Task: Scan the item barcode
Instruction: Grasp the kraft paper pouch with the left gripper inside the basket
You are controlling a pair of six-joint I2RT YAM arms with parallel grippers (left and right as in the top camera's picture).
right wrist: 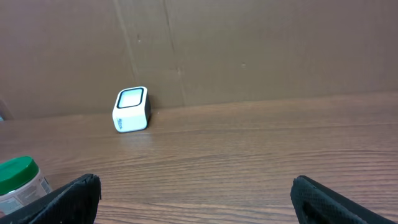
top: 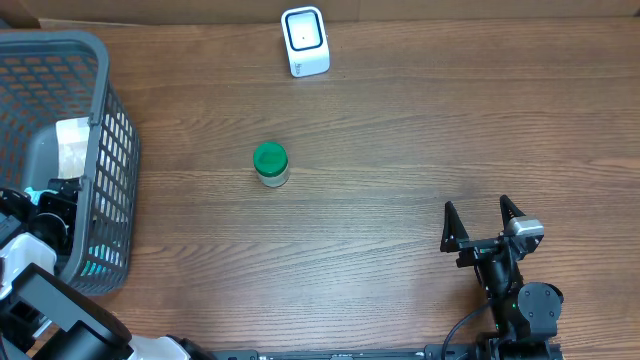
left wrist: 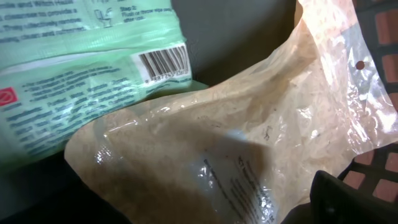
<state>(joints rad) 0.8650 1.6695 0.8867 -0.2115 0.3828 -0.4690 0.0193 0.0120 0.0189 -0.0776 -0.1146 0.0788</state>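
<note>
The fingers of my left gripper need to close on the kraft paper pouch's printed label (top: 70, 175) (left wrist: 235, 177) and lift the tan pouch that partly covers the green packet.
In the left wrist view a tan kraft paper pouch lies in the basket. It partly covers a green packet (left wrist: 68, 81) whose barcode (left wrist: 163, 61) faces up. My left gripper (left wrist: 199, 214) hangs low over the pouch, open, with one dark fingertip (left wrist: 348, 199) at the lower right and nothing clamped. Overhead, the left gripper (top: 50, 205) is inside the grey basket (top: 100, 150). The white scanner (top: 305, 41) stands at the table's far edge. My right gripper (top: 484, 222) is open over bare wood at the front right.
A jar with a green lid (top: 270, 163) stands upright mid-table, also at the lower left of the right wrist view (right wrist: 18, 180). The scanner (right wrist: 131, 109) sits against a brown cardboard wall (right wrist: 261, 50). The basket's mesh wall (left wrist: 385, 37) rises close on the right of the pouch.
</note>
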